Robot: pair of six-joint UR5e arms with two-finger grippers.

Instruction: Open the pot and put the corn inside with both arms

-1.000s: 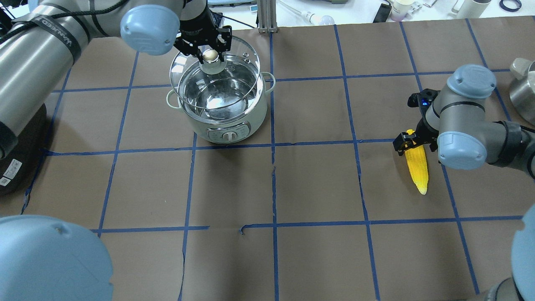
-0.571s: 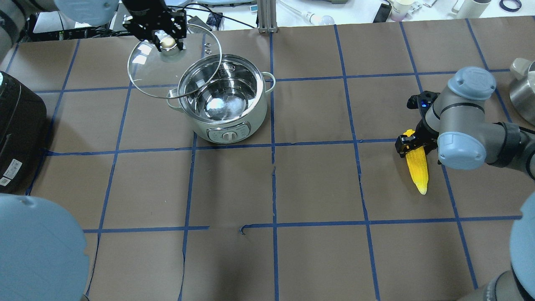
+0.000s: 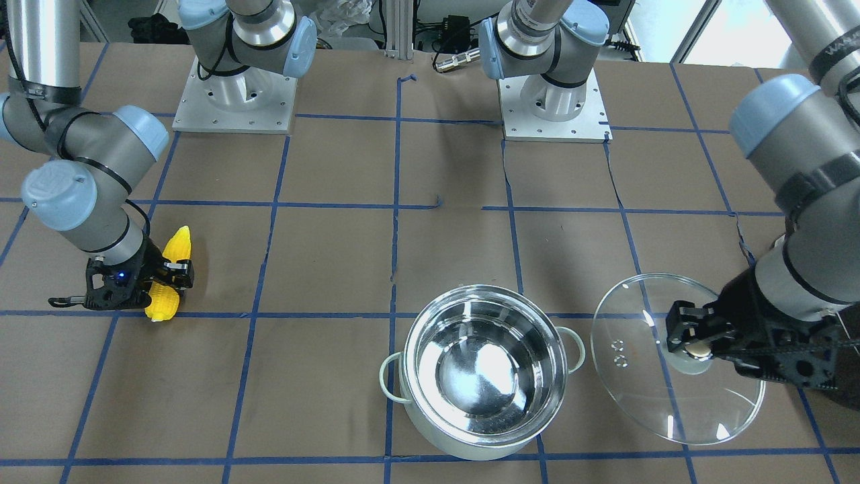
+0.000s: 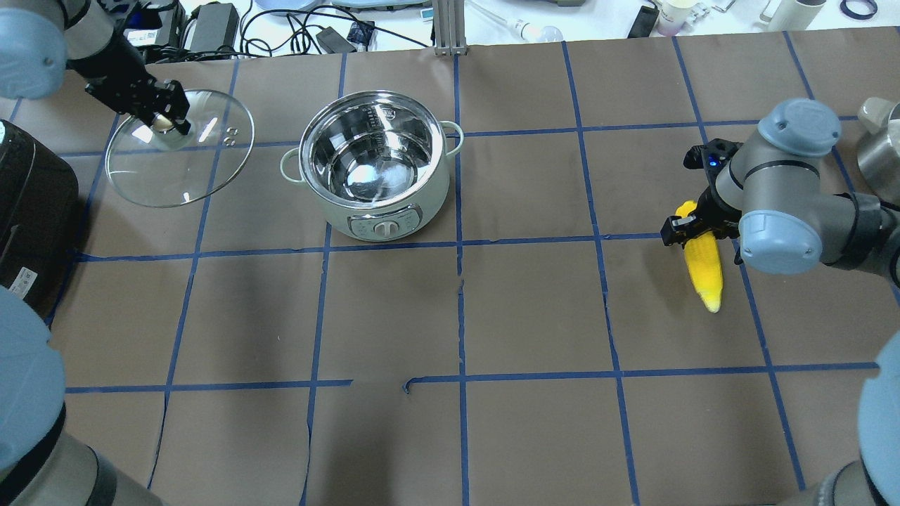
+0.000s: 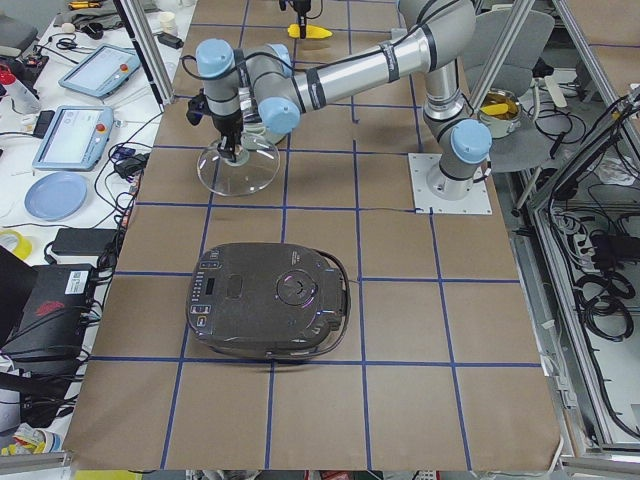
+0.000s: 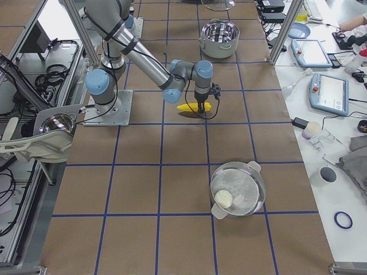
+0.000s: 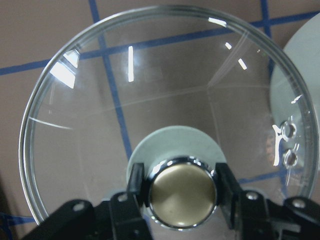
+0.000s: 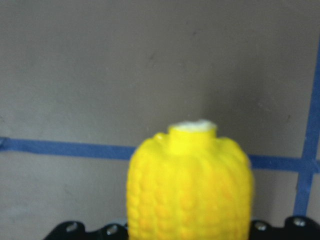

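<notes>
My right gripper will release the yellow corn above the shiny bottom of the open steel pot (image 3: 488,380), between the pot's pale-green handles. The corn is now low at the table.
The steel pot (image 4: 373,165) with pale-green handles stands open and empty; it also shows in the front view (image 3: 487,366). My left gripper (image 4: 163,121) is shut on the gold-capped knob (image 7: 183,192) of the glass lid (image 4: 179,151). It holds the lid tilted, to the left of the pot and clear of it (image 3: 672,390). The yellow corn (image 4: 705,270) is far right of the pot. My right gripper (image 4: 692,232) is shut on its blunt end (image 8: 190,185), low at the table. The tip points toward the robot.
A large dark appliance (image 4: 28,211) sits at the left edge, near the lid. A second steel pot stands at the far right edge. A metal post (image 4: 446,28) rises behind the pot.
My left gripper carried the lid from above the pot out to the left, uncovering the pot. My right gripper and the corn shifted slightly away from the robot.
</notes>
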